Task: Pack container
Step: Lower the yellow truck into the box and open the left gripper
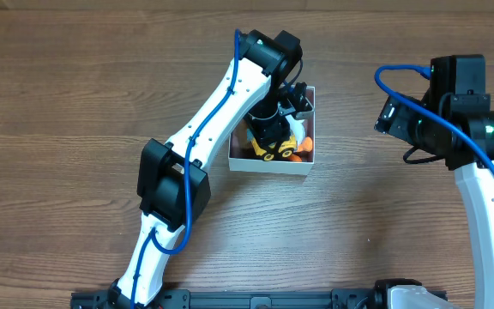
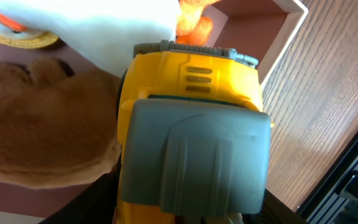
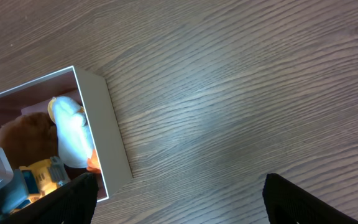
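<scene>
I have a spot for the toy truck to go. Next, my left gripper lets go of it between the brown plush toy and the container's front side point(image 1: 268, 148) point(image 2: 145, 117).
The container point(image 1: 268, 165) is a white box with a pink inside, at the table's middle. It holds a brown plush toy point(image 2: 42, 124), a white plush toy with orange parts point(image 2: 104, 25) and a yellow and grey toy truck point(image 2: 191, 137). My left gripper point(image 1: 274, 129) reaches down into the container, its fingers on either side of the truck point(image 1: 277, 148). My right gripper point(image 3: 179, 196) is open and empty over bare wood to the right of the container point(image 3: 107, 124). The right wrist view also shows the white plush point(image 3: 73, 134) and the truck point(image 3: 42, 174) inside.
The wooden table point(image 1: 75, 77) spreads all round the container. The left arm point(image 1: 204, 129) lies diagonally from the front edge to the box. The right arm point(image 1: 487, 197) stands at the right side.
</scene>
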Tool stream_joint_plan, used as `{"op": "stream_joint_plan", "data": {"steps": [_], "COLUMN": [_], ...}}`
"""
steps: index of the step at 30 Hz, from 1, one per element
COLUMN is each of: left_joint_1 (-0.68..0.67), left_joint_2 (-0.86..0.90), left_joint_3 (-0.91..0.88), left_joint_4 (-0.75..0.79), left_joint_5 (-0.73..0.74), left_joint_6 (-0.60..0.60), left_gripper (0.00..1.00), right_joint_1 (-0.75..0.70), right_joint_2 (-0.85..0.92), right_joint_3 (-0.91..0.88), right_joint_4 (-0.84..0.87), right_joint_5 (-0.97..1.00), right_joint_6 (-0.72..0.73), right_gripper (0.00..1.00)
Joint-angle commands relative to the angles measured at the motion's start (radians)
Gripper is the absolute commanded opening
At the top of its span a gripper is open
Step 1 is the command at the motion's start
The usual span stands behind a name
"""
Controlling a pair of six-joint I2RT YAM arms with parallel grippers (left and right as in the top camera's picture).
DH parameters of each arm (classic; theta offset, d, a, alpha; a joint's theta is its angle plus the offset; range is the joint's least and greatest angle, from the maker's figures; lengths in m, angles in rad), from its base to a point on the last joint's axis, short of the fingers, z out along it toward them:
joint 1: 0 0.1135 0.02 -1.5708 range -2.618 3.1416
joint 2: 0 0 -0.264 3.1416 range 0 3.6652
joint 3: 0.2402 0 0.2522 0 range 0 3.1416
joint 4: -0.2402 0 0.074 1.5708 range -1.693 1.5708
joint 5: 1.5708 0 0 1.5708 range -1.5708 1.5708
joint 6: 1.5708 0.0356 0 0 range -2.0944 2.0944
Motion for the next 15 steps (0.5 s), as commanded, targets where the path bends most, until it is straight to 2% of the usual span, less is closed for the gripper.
{"op": "stream_joint_plan", "data": {"steps": [1, 8, 15], "left_joint_1": [-0.007, -0.008, -0.01], "left_joint_2": [0.013, 0.014, 0.014], "left_joint_3": [0.03, 0.028, -0.017], "left_joint_4": [0.049, 0.099, 0.103], "left_joint_5": [0.032, -0.01, -0.012], "left_joint_6": [-0.009, -0.006, -0.006], "left_gripper": [0.33, 0.26, 0.26], "right_joint_1": [-0.006, -0.006, -0.006], "right_joint_2": [-0.004, -0.004, -0.004], "right_joint_3": [0.0, 0.0, 0.0], "right_joint_4": [0.003, -0.007, -0.006], "right_joint_5": [0.003, 0.005, 0.006], "right_joint_6": [-0.001, -0.024, -0.023], "right_gripper": [0.87, 0.87, 0.87]}}
